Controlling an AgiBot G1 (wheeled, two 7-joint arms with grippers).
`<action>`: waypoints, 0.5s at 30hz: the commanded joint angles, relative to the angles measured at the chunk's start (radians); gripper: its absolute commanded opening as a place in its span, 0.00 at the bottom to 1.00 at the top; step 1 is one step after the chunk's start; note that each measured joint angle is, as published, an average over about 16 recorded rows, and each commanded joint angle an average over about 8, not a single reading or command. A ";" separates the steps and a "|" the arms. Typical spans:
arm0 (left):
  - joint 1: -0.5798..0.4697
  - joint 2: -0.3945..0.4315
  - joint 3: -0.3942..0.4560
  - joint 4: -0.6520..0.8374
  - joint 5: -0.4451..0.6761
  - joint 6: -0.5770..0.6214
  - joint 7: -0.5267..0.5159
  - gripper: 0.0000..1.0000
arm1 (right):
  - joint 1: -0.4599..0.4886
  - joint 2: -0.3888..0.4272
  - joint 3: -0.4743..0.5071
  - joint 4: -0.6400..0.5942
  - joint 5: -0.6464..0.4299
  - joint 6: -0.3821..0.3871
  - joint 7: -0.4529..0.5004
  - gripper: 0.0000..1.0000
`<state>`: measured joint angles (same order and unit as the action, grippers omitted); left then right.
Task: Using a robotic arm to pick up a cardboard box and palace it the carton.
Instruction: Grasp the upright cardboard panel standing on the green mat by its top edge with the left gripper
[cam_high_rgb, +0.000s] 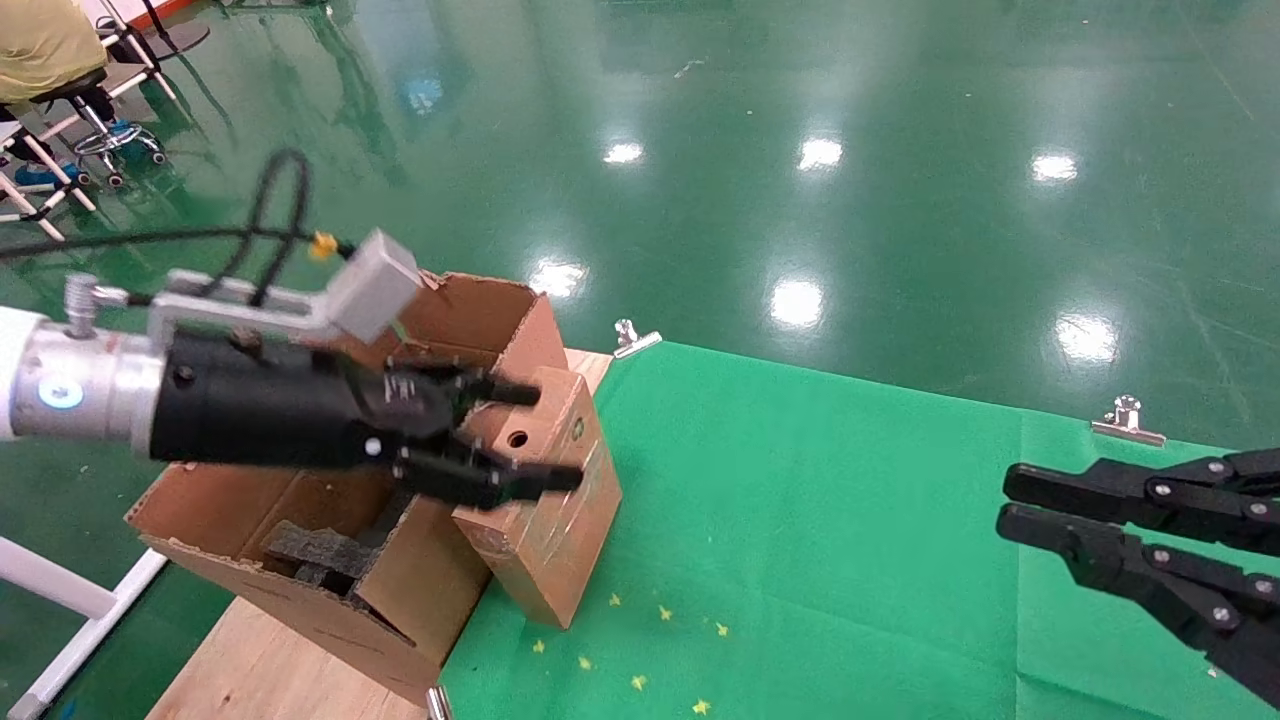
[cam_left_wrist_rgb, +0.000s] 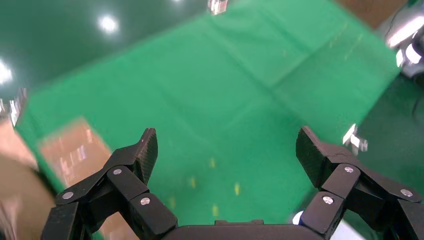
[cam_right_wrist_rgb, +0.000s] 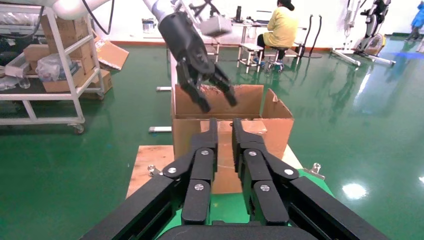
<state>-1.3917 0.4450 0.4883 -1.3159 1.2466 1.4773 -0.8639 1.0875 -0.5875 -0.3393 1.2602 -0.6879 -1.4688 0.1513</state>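
I will close my left gripper across the round-holed upper end (cam_high_rgb: 529, 448) of the small cardboard box that stands upright beside the carton.
The small cardboard box (cam_high_rgb: 550, 540) stands upright beside the carton's (cam_high_rgb: 480, 310) outer wall, its lower end on the green cloth and its round-holed end up. My left gripper (cam_high_rgb: 555, 435), on the white-and-silver arm, hangs open above that upper end. In its wrist view the left gripper (cam_left_wrist_rgb: 226, 137) has only cloth between its fingers, and the box (cam_left_wrist_rgb: 75, 150) lies blurred off to one side. Black foam (cam_high_rgb: 310, 550) sits inside the carton. My right gripper (cam_high_rgb: 1005, 505) is parked shut at the right. Its wrist view looks past the right gripper (cam_right_wrist_rgb: 224, 122) to the carton (cam_right_wrist_rgb: 185, 130) and the left gripper (cam_right_wrist_rgb: 219, 104).
A green cloth (cam_high_rgb: 850, 520) covers the table, held by metal clips (cam_high_rgb: 1128, 418) at its far edge. The carton stands on a wooden board (cam_high_rgb: 260, 670). A seated person (cam_right_wrist_rgb: 281, 27) and a shelf cart with boxes (cam_right_wrist_rgb: 60, 55) are beyond the table.
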 joint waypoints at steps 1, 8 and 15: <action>-0.028 0.007 0.021 -0.001 0.043 0.023 -0.042 1.00 | 0.000 0.000 0.000 0.000 0.000 0.000 0.000 0.00; -0.187 0.092 0.127 0.006 0.248 0.090 -0.215 1.00 | 0.000 0.000 0.000 0.000 0.000 0.000 0.000 0.00; -0.271 0.150 0.228 0.032 0.365 0.095 -0.314 1.00 | 0.000 0.000 0.000 0.000 0.000 0.000 0.000 0.00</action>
<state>-1.6531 0.5929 0.7103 -1.2815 1.6017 1.5704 -1.1703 1.0875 -0.5875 -0.3395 1.2601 -0.6878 -1.4687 0.1512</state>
